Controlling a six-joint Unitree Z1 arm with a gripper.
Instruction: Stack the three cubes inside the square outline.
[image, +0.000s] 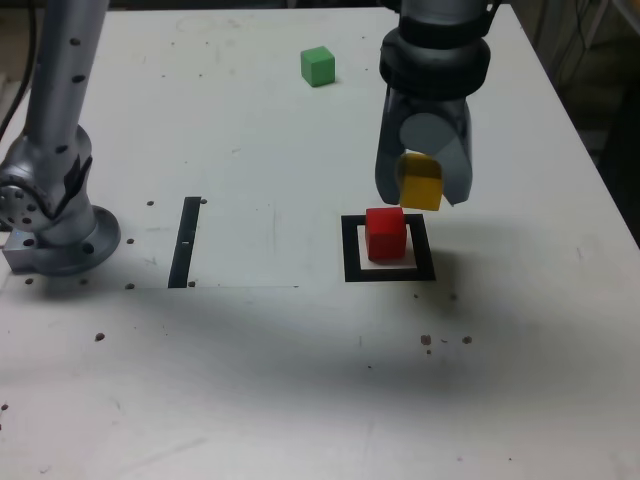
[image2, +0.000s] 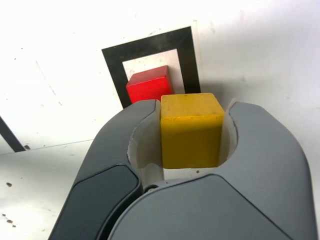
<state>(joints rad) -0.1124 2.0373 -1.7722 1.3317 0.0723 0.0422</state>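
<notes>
Next, my gripper lets go of the yellow cube on top of the red cube (image: 393, 206) (image2: 150, 90) inside the square outline.
My gripper (image: 424, 190) is shut on the yellow cube (image: 421, 181), holding it in the air just above and slightly to the exterior view's right of the red cube (image: 385, 233). The red cube rests inside the square outline (image: 351, 250). In the wrist view the yellow cube (image2: 191, 131) sits clamped between both grey jaws, with the red cube (image2: 148, 85) and the square outline (image2: 112, 64) beyond it. The green cube (image: 318, 66) lies alone on the table at the far side.
The arm's grey base (image: 55, 215) stands at the exterior view's left. A thin black strip (image: 185, 241) lies on the white table (image: 300, 380) between the base and the outline. The table's edge runs along the exterior view's right.
</notes>
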